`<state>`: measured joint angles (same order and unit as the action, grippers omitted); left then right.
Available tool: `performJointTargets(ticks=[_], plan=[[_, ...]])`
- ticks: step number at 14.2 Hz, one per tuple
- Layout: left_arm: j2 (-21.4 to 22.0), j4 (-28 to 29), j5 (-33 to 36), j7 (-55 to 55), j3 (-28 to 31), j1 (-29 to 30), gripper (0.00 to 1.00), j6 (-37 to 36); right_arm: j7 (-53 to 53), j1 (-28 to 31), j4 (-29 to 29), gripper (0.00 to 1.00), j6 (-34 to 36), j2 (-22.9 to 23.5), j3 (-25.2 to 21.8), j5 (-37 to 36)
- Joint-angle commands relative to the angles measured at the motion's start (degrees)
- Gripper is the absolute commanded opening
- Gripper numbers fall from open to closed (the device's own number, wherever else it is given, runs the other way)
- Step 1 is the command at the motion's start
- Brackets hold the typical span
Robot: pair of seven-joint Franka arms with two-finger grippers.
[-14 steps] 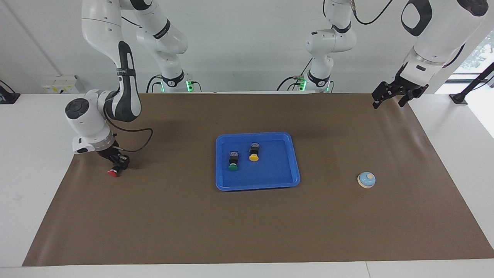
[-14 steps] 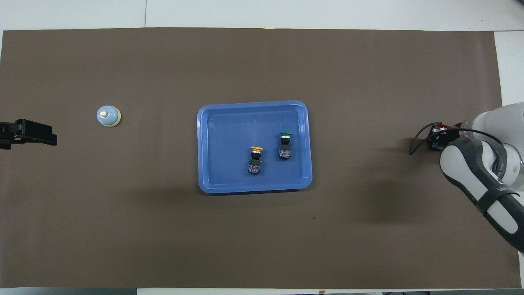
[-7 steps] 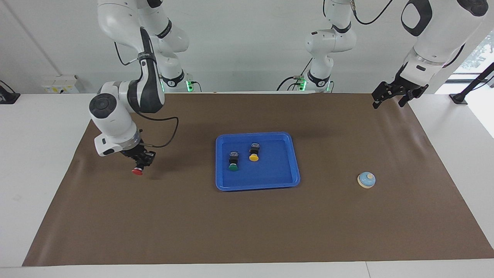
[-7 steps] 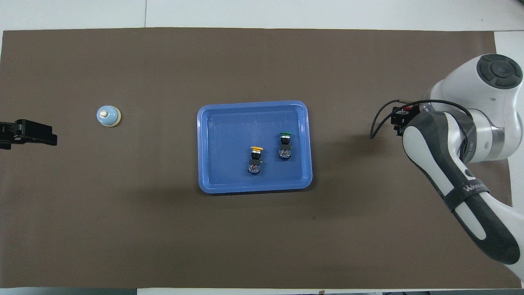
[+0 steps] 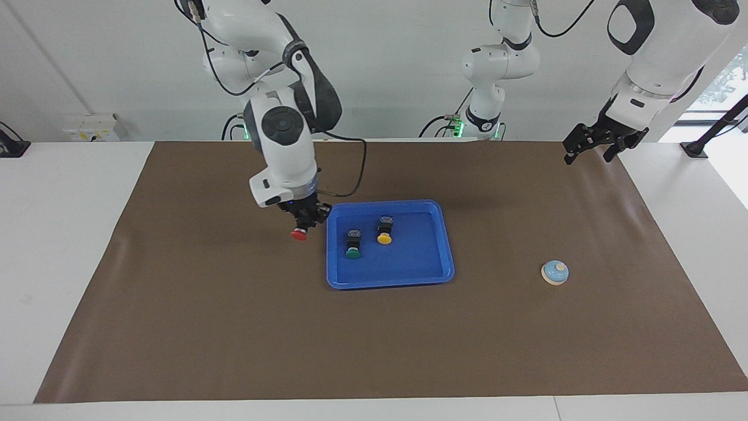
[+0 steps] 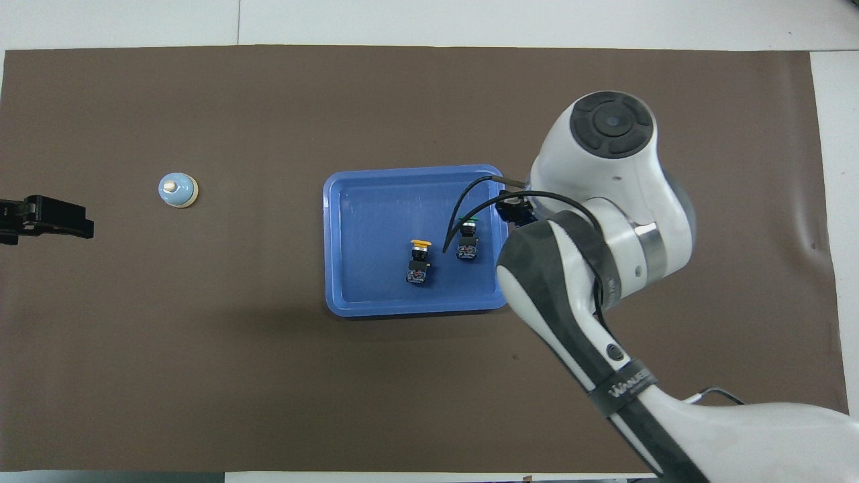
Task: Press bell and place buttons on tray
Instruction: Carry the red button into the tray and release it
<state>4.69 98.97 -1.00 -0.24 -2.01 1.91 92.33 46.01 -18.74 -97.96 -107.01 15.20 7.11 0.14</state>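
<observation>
Next, my right gripper releases the red button in the blue tray (image 6: 372,277), next to the yellow button, facing the light-blue bell. The red button is still held outside the tray, beside its edge.
My right gripper (image 5: 304,224) is shut on the red button (image 5: 299,234) and holds it in the air, cap down, over the edge of the blue tray (image 5: 409,276) at the right arm's end. In the overhead view the wrist hides that button. The green button (image 5: 352,252) and the yellow button (image 5: 384,238) lie in the tray (image 6: 332,201), also seen from overhead as green (image 6: 468,231) and yellow (image 6: 419,251). The light-blue bell (image 5: 554,272) stands on the mat toward the left arm's end, also seen in the overhead view (image 6: 178,190). My left gripper (image 5: 587,153) is open and waits over the middle of the mat's side edge.
A brown mat (image 5: 234,327) covers the table. The right arm's black cable (image 6: 470,208) hangs over the tray beside the green button. White table edges border the mat.
My right gripper has lifted the red button off the mat at the right arm's end and carried it to the tray's edge. The left arm has not moved.
</observation>
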Motion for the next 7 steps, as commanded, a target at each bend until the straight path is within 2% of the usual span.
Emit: performJointTargets(ticks=[1,4,7], plan=[[1.29,1.23,-0.67,0.16,0.08,0.11,1.0,0.13,4.85,-5.84,4.0,0.0,0.49,2.54,-0.26,3.28],[1.29,1.32,-0.67,0.16,0.08,0.2,1.0,0.13,11.1,-12.96,11.45,0.0,0.49,9.38,-0.43,2.77],[1.29,1.23,-0.67,0.16,0.08,0.11,1.0,0.13,12.26,-16.23,13.33,0.0,-3.11,13.62,-0.43,2.32]])
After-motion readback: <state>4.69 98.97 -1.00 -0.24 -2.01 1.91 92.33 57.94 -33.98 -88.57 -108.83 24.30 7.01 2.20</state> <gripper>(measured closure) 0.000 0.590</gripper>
